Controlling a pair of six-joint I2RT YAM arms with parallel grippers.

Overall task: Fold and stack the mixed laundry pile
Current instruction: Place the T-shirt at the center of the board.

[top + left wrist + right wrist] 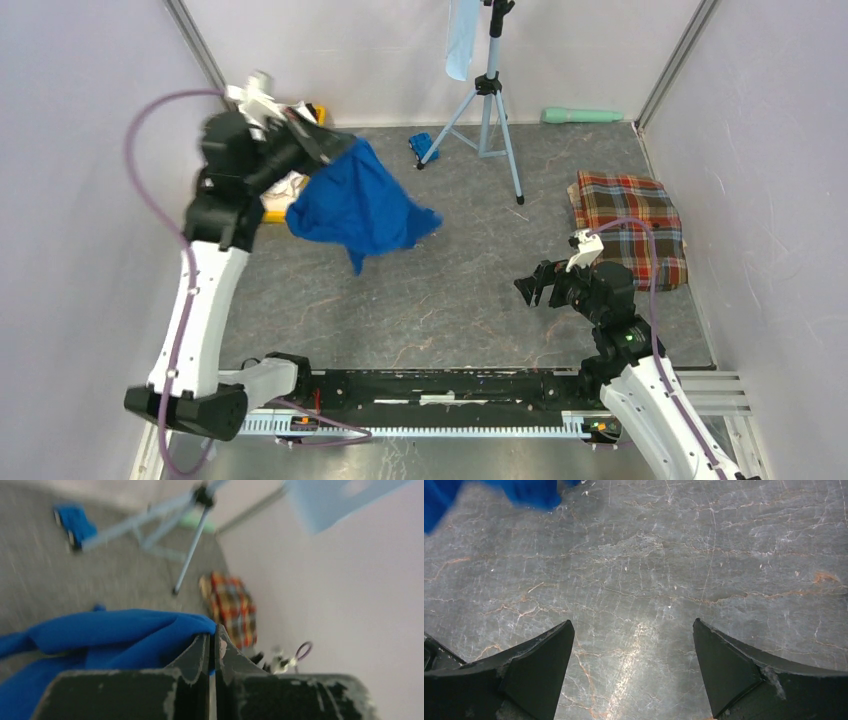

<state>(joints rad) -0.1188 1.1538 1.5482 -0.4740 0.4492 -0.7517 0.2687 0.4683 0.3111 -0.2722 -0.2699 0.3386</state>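
My left gripper needs to lay down the royal-blue T-shirt, as it hangs bunched from its edge there, and take it by another edge (412, 238) before folding.
My left gripper (335, 142) is raised at the back left, shut on an edge of the royal-blue T-shirt (362, 205), which hangs bunched above the table. In the left wrist view the blue T-shirt (110, 635) is pinched between the closed left gripper (212, 630). What remains visible of the laundry pile (288, 186), white and yellow-orange bits, lies behind the left arm and is mostly hidden. A folded red-green plaid cloth (628, 225) lies flat at the right. My right gripper (535, 285) hovers low over bare table, open and empty (634, 625), with the T-shirt's hem (534, 492) far ahead of it.
A tripod (490, 110) stands at the back centre with a pale-blue cloth (462, 40) hanging from it. A small bright-blue object (422, 146) lies by one tripod leg. A green cylinder (582, 115) rests against the back wall. Walls enclose the table.
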